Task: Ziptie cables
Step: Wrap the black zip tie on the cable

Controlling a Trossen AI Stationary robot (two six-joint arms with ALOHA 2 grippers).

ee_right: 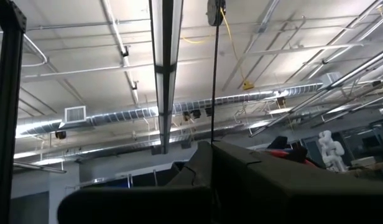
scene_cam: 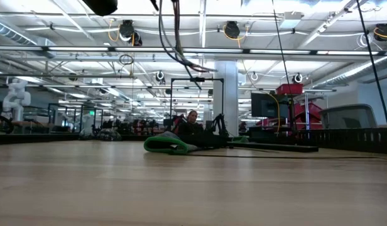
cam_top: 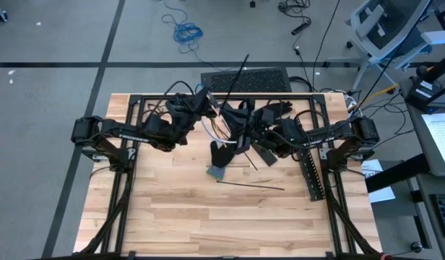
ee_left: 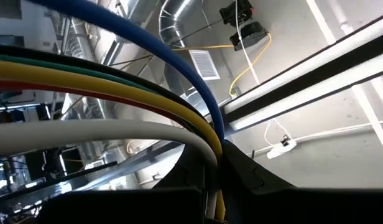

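Next, I release the black ziptie from my right gripper across the other ziptie on the wood (cam_top: 260, 190), near the end of the smooth black strip.
The cables (ee_left: 117, 81) are a bundle of blue, green, yellow, red and white wires. They arch out of my left gripper (ee_left: 213, 155), which is shut on them above the table's far middle (cam_top: 206, 102). Some of them trail below (cam_top: 217, 128). My right gripper (ee_right: 213, 146) is close beside it (cam_top: 245, 115), also raised. It is shut on a thin black ziptie (ee_right: 214, 81) that sticks up past the table's far edge (cam_top: 240, 68). Both grippers slant upward. My left gripper pinches the wire bundle between its two fingers where the wires run side by side into the gap (ee_left: 211, 138). The fingers slant upward. The wires bend away from the fingertips in a curve, lifted clear of the table. My right gripper pinches the ziptie's lower end (ee_right: 214, 139) between its two fingers. The fingers slant upward and the strip runs straight on from their tips, along them, clear of the table.
A second black ziptie (cam_top: 251, 185) lies on the wood near the middle. A dark and grey-green soft thing (cam_top: 222, 157) lies under the grippers. A black slotted strip (cam_top: 313, 177) lies along the right side. A black mat (cam_top: 244, 79) sits at the far edge.
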